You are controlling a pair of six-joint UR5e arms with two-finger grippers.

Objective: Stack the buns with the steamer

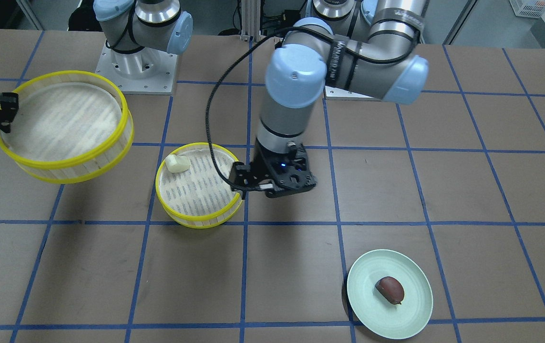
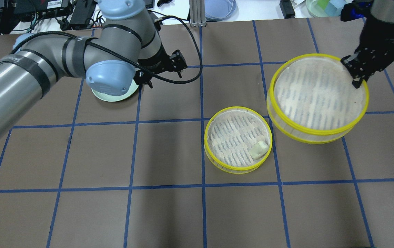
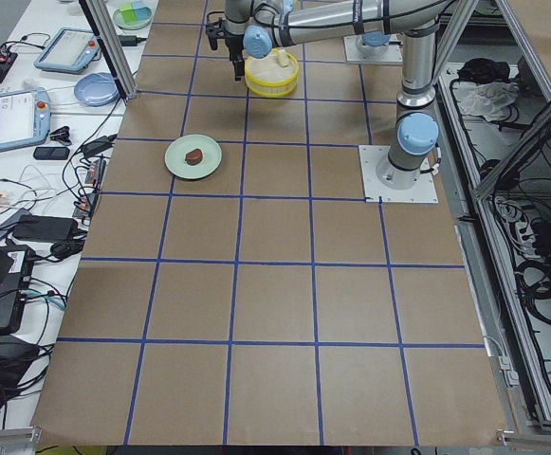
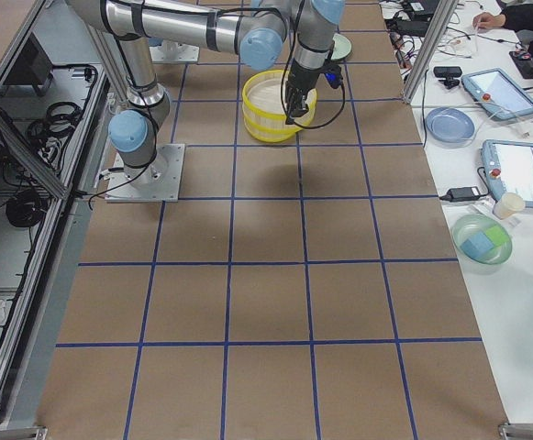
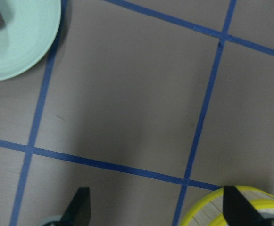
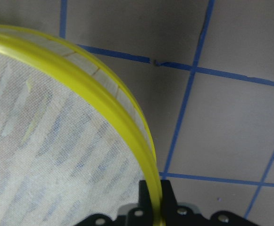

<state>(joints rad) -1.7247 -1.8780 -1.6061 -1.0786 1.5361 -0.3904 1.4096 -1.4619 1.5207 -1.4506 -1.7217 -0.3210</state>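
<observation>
The dark brown bun is on the pale green plate. My left gripper will go there next and close on the dark brown bun's wide end (image 1: 385, 285), opposite its little stem.
One steamer tier (image 1: 197, 222) rests on the table with the cream-white bun (image 1: 177, 163) inside, near its rim; both also show in the overhead view, the tier (image 2: 233, 168) and the bun (image 2: 259, 150). My right gripper (image 2: 357, 81) is shut on the yellow rim of the second tier (image 2: 307, 134) and holds it tilted above the table; the right wrist view shows the rim (image 6: 103, 89) clamped. The dark brown bun (image 1: 390, 289) lies on a pale green plate (image 1: 410, 314). My left gripper (image 1: 272, 183) is open and empty, between the resting tier and the plate.
In the overhead view the plate (image 2: 114, 98) is mostly hidden under my left arm, and the brown bun is hidden there. The left wrist view shows the plate's edge (image 5: 23, 47) at top left. Blue tape lines grid the brown tabletop.
</observation>
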